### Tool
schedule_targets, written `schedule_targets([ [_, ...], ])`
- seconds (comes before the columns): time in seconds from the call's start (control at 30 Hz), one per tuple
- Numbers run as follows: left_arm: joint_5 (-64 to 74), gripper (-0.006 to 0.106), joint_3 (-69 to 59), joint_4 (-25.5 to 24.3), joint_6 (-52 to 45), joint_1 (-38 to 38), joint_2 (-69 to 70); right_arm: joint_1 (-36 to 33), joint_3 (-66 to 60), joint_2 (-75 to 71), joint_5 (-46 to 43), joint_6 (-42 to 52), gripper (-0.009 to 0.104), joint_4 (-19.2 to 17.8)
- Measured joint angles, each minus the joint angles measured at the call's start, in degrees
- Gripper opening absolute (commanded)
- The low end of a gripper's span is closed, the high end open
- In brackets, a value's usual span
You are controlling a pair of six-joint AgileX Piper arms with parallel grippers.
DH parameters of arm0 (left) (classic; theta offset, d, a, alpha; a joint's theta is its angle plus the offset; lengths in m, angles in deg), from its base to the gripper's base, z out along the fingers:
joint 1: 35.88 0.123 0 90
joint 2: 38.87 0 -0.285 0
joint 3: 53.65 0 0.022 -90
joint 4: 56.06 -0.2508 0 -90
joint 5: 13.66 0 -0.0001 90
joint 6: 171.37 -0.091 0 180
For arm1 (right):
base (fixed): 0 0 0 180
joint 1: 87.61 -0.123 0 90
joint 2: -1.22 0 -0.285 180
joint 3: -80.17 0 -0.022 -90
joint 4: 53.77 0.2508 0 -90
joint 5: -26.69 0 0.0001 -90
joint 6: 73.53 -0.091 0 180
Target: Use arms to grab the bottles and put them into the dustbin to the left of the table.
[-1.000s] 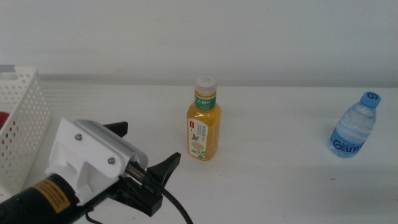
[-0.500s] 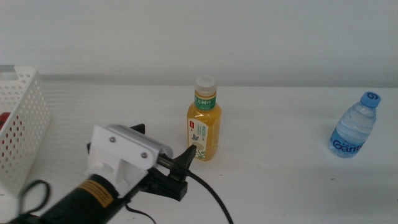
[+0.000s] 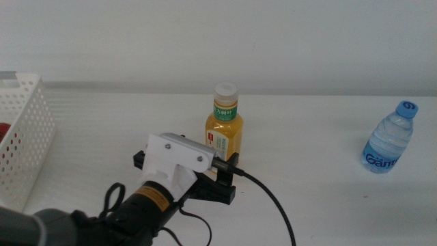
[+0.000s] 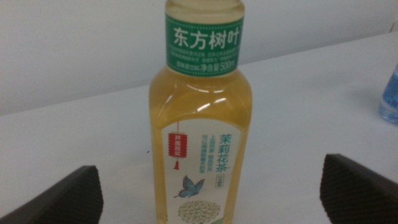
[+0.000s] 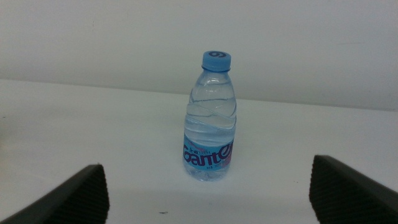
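Note:
My left gripper should grip the tea bottle on the middle of the body (image 3: 222, 142) (image 4: 200, 167), well below its green label.
The tea bottle (image 3: 224, 130), white cap and green label, stands upright mid-table (image 3: 307, 205). My left gripper (image 3: 194, 157) reaches in from the lower left, its white plate just before the bottle. In the left wrist view the tea bottle (image 4: 200, 124) fills the middle and the left gripper (image 4: 208, 186) is open, one jaw on each side, neither touching it. The blue-capped water bottle (image 3: 389, 140) stands at the far right. In the right wrist view the right gripper (image 5: 208, 186) is open, short of the water bottle (image 5: 210, 124). The white basket (image 3: 24, 137) sits at the left edge.
Something red (image 3: 4, 130) shows inside the basket, through its perforated wall. A thick black cable (image 3: 273, 205) trails from the left gripper toward the table's front edge. A white wall closes the back of the table.
The left gripper has travelled from beside the white basket to the right and forward, up to the tea bottle. Both bottles stand where they were.

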Motion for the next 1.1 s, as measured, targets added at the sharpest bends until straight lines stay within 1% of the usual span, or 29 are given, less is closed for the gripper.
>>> schedule_targets([
  [0.33, 0.0, 0.094, 3.98, 0.19, 0.0, 0.13, -5.26, 0.0, 0.0, 0.0, 0.0, 0.0, 0.086, 0.0],
  [0.5, -0.12, 0.094, 4.19, -3.92, 0.56, 2.37, -6.09, 0.0, 0.0, 0.0, 0.0, 0.0, 0.086, 0.0],
  [0.57, -0.12, 0.094, 4.19, -4.82, 1.11, 3.29, -6.18, 0.0, 0.0, 0.0, 0.0, 0.0, 0.086, 0.0],
  [1.1, 1.57, 0.094, 7.01, -3.77, 0.91, 4.68, -6.68, 0.0, 0.0, 0.0, 0.0, 0.0, 0.086, 0.0],
])
